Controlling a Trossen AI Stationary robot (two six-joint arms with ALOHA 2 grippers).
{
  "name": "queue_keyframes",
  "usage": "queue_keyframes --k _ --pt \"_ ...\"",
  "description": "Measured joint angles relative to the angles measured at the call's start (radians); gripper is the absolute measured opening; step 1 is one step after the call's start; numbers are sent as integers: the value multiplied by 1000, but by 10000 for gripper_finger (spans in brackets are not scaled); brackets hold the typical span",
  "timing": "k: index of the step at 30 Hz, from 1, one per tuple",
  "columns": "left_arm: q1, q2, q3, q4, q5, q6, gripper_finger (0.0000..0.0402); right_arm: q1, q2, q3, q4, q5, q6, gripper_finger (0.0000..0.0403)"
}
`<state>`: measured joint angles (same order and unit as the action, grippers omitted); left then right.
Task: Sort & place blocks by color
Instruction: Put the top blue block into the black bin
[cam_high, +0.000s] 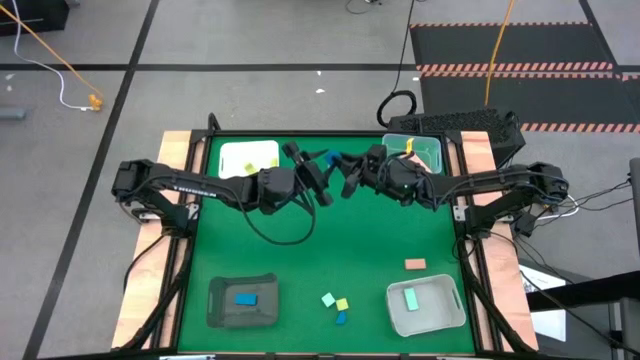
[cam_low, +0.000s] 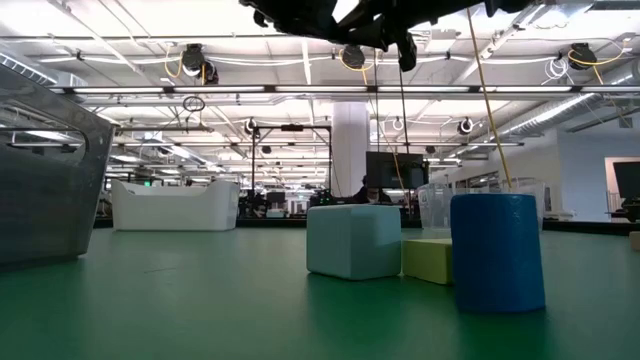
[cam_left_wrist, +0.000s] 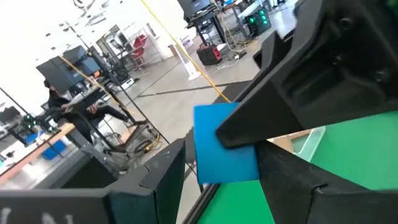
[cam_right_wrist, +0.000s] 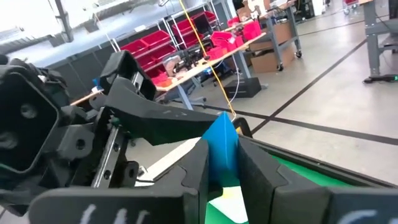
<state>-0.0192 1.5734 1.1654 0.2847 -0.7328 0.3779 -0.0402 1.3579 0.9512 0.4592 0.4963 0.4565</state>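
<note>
The left gripper spans the blue block's broad side, so it should open and pinch the block across its thin side (cam_right_wrist: 224, 144) while my right gripper holds the block.
Both arms meet high over the table's far middle, with a blue block (cam_high: 335, 158) between them. My left gripper (cam_high: 318, 178) is open around it and my right gripper (cam_high: 352, 178) is shut on it. The block shows between my left fingers in the left wrist view (cam_left_wrist: 224, 146), and edge-on between my right fingers in the right wrist view (cam_right_wrist: 222, 146). A mint cube (cam_low: 352, 240), a lime block (cam_low: 428, 260) and a blue cylinder (cam_low: 497, 252) stand on the mat near the near edge. A salmon block (cam_high: 415, 264) lies by the near-right tray. My left gripper is open around the blue block, its fingers (cam_left_wrist: 158, 180) on either side. The block is lifted clear of the table. My right gripper pinches the same block across its thin side (cam_right_wrist: 217, 165), coming from the table's right. One of its fingers (cam_left_wrist: 292, 87) lies over the block's face.
A white tray (cam_high: 250, 158) with lime pieces sits at the far left and a clear tray (cam_high: 420, 150) at the far right. A dark tray (cam_high: 243, 300) with a blue block sits near left. A white tray (cam_high: 425, 308) with a mint block sits near right. Bare mat lies in the middle.
</note>
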Motion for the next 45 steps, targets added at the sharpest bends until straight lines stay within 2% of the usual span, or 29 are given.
queue_keyframes --k 3,6,9,14,16,19,23,29,34,39,45 --pt "12 0 1 -41 4 -46 188 0 0 0 0 2 -20 54" --pt "19 0 1 -77 3 -85 166 0 0 0 0 1 -26 54" --pt "19 0 1 -82 2 -92 123 0 0 0 1 1 -27 54" --pt "19 0 1 -82 5 -94 28 0 0 0 3 2 -28 54" --pt "19 0 1 -83 27 -104 9 0 -1 0 4 5 -28 54" --pt "17 0 1 -83 44 -120 23 0 -1 0 3 4 -27 54" --pt "9 0 1 -81 47 -118 70 1 -1 0 0 -1 -24 52" --pt "-1 0 1 -81 47 -115 147 1 -1 0 -24 -3 -24 27" --pt "-1 0 1 -74 48 -112 193 2 0 0 -64 -8 5 17" --pt "-1 0 1 -81 50 -87 212 2 0 0 -90 -8 28 7" --pt "-1 -2 1 -98 50 -84 199 2 0 0 -90 -7 15 2"
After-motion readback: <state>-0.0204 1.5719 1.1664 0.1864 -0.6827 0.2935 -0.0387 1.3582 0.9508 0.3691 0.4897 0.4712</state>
